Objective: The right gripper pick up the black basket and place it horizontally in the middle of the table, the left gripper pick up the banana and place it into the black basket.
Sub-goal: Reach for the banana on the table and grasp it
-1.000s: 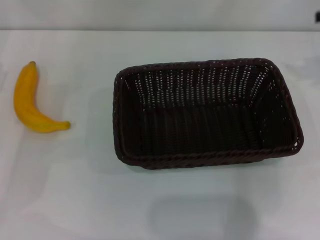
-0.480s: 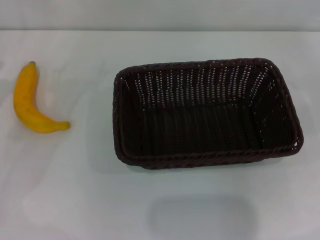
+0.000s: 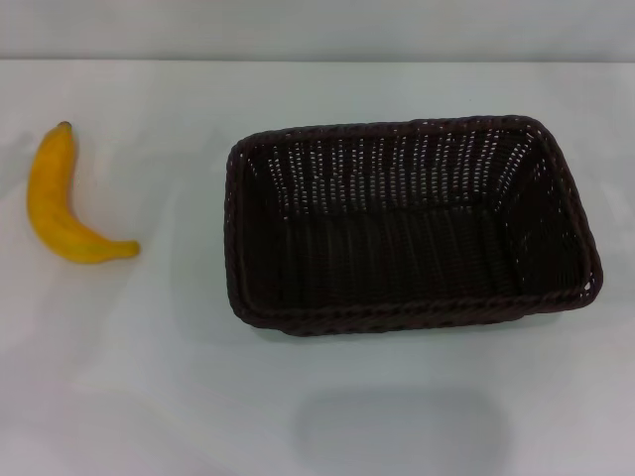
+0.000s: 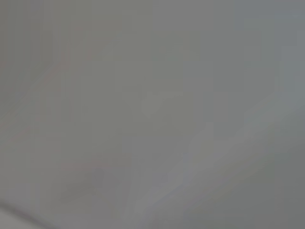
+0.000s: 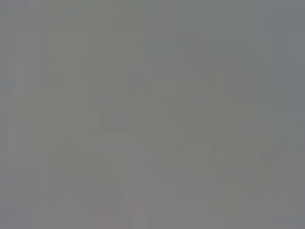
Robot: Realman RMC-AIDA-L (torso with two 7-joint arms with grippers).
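The banana's curved middle [image 3: 49, 192], between its dark tip and its stem, is the next place my left gripper needs to go to and close on.
The black basket [image 3: 407, 226] lies lengthwise across the middle of the white table [image 3: 149, 377] in the head view, open side up and empty. The yellow banana [image 3: 62, 203] lies on the table at the far left, well apart from the basket, its dark tip pointing away from me. Neither gripper shows in the head view. Both wrist views show only a plain grey surface, with no fingers and no task object.
The table's far edge [image 3: 317, 59] runs across the top of the head view. A faint shadow [image 3: 397, 431] lies on the table in front of the basket.
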